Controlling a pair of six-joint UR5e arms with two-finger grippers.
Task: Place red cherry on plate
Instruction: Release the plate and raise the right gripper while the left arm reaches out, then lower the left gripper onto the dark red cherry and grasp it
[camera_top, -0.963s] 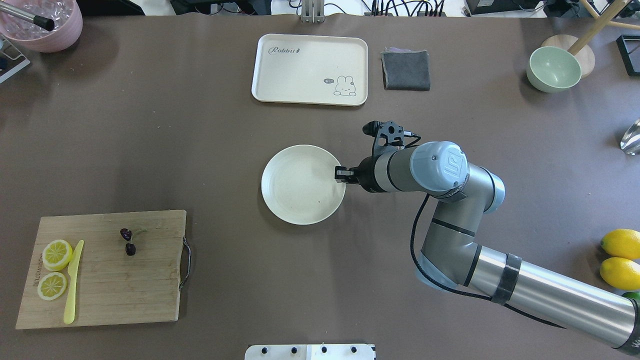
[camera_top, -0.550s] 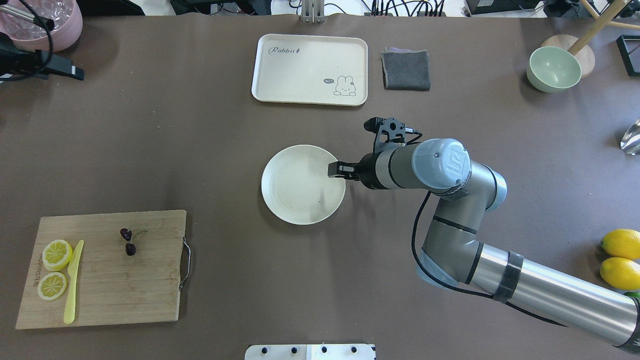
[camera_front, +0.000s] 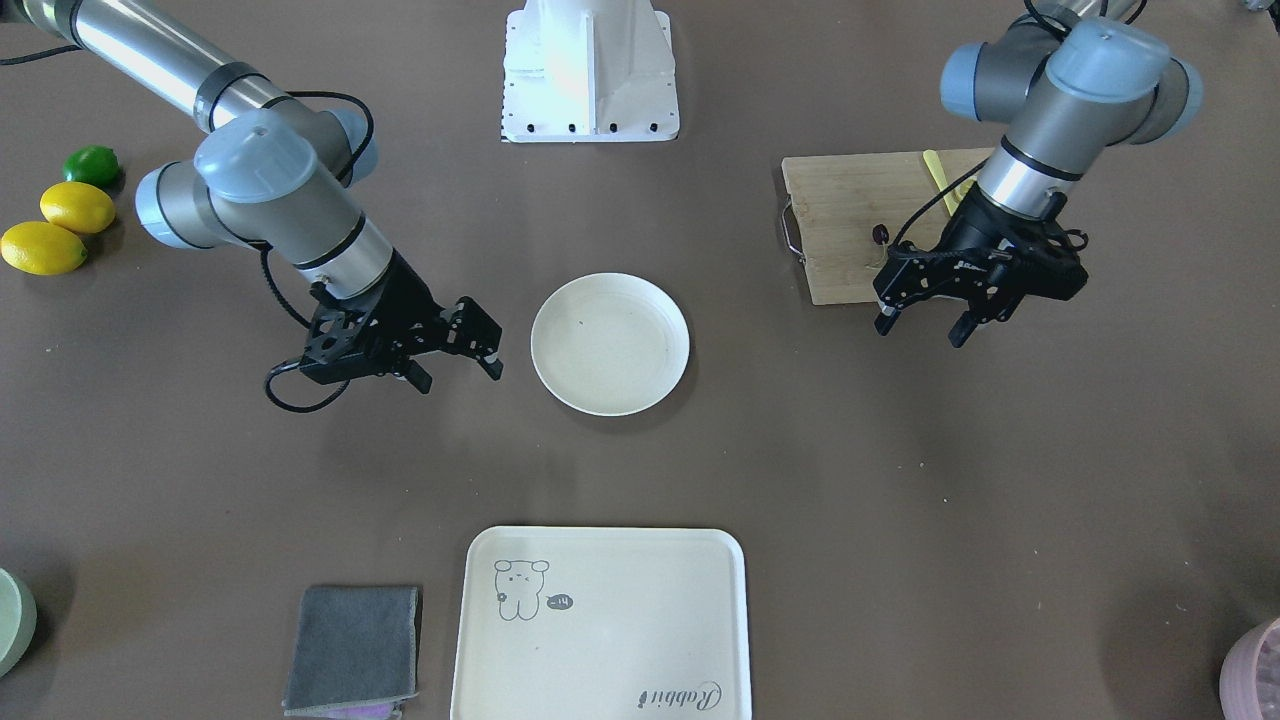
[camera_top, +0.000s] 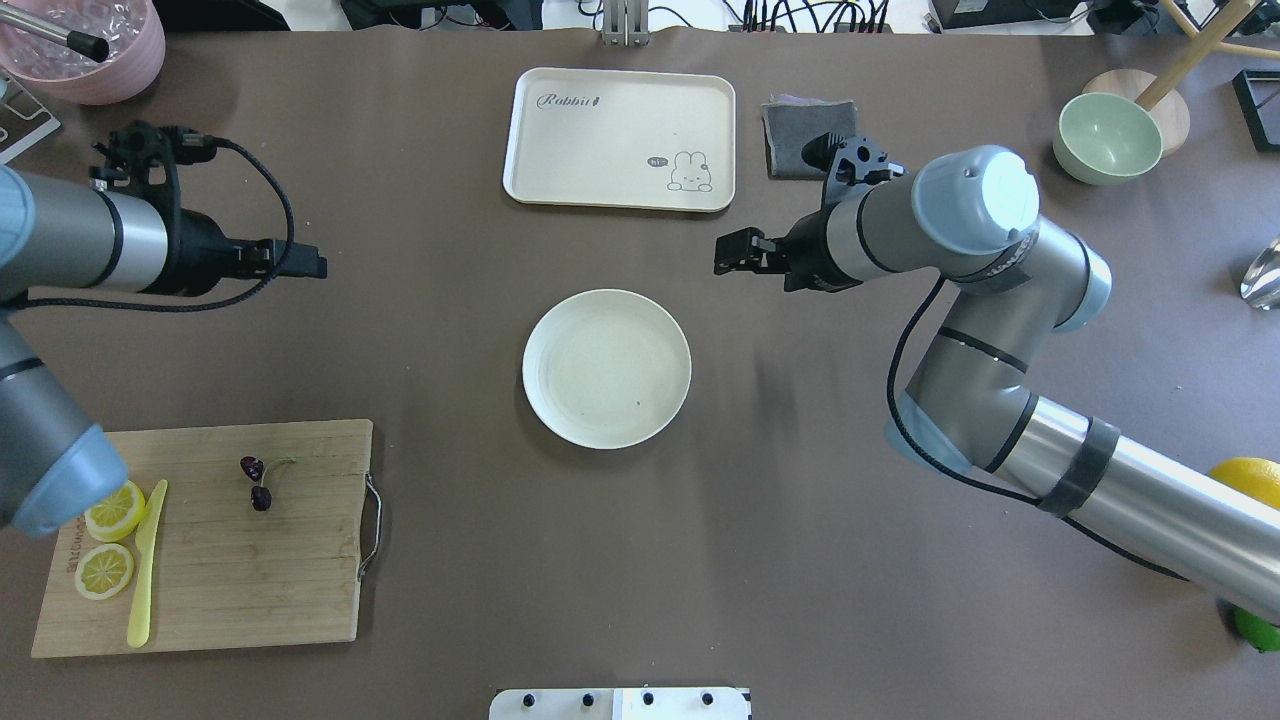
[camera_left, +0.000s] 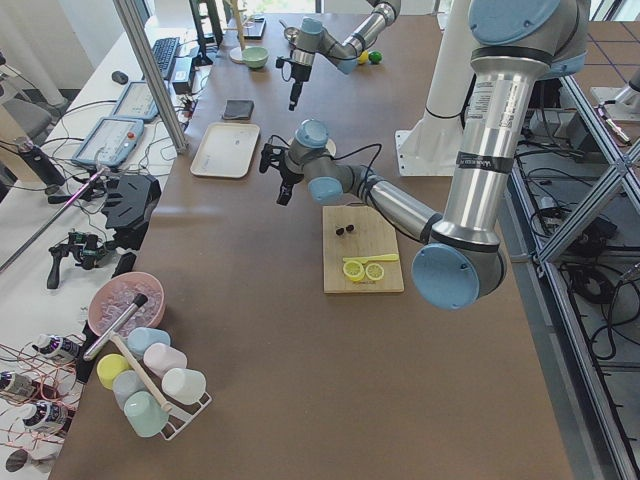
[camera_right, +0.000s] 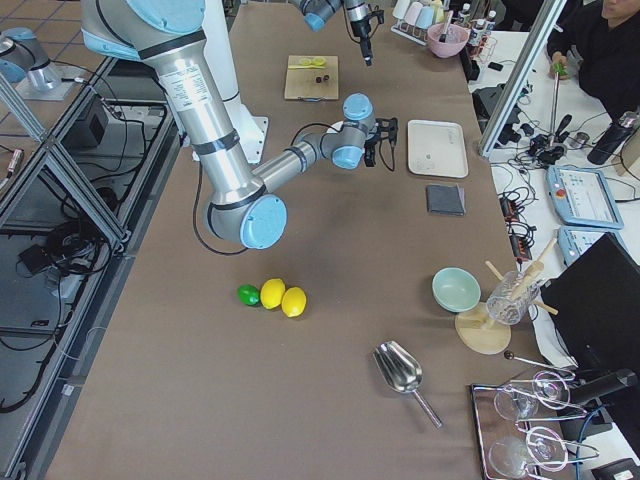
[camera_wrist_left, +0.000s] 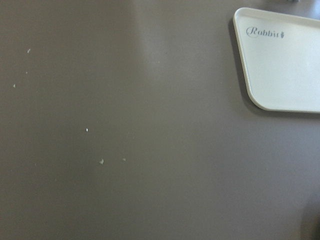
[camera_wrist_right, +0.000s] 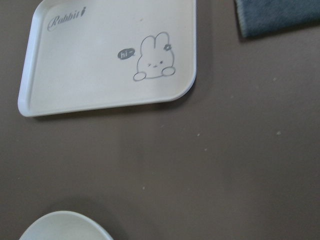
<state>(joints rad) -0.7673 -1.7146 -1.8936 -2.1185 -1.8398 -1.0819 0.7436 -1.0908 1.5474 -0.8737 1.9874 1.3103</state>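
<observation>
The red cherry pair has a near fruit (camera_front: 881, 234), the one closer to the cutting board's metal handle. My left gripper should close on that fruit.
The red cherry (camera_top: 258, 482), a small dark pair on green stems, lies on the wooden cutting board (camera_top: 220, 570) at the near left; it also shows as the cherry (camera_front: 880, 234) by the board's edge. The round cream plate (camera_top: 606, 368) sits bare at the table's middle. My left gripper (camera_front: 922, 328) hovers open just beyond the board's far edge, holding nothing. My right gripper (camera_front: 460, 372) hangs open to the right of the plate, clear of its rim, also holding nothing. The right wrist view catches the rabbit tray, a corner of the grey cloth and the plate's rim (camera_wrist_right: 65, 225).
Two lemon slices (camera_top: 113, 508) and a yellow knife (camera_top: 147, 565) share the board. A rabbit tray (camera_top: 620, 140) and grey cloth (camera_top: 812, 140) lie at the far side. A green bowl (camera_top: 1106, 137), a pink bowl (camera_top: 90, 45) and whole lemons (camera_top: 1245, 487) sit at the edges.
My right gripper has left the plate's right rim and moved up and away toward the far side. The left arm has swung into view. Plate and cherry have not moved.
</observation>
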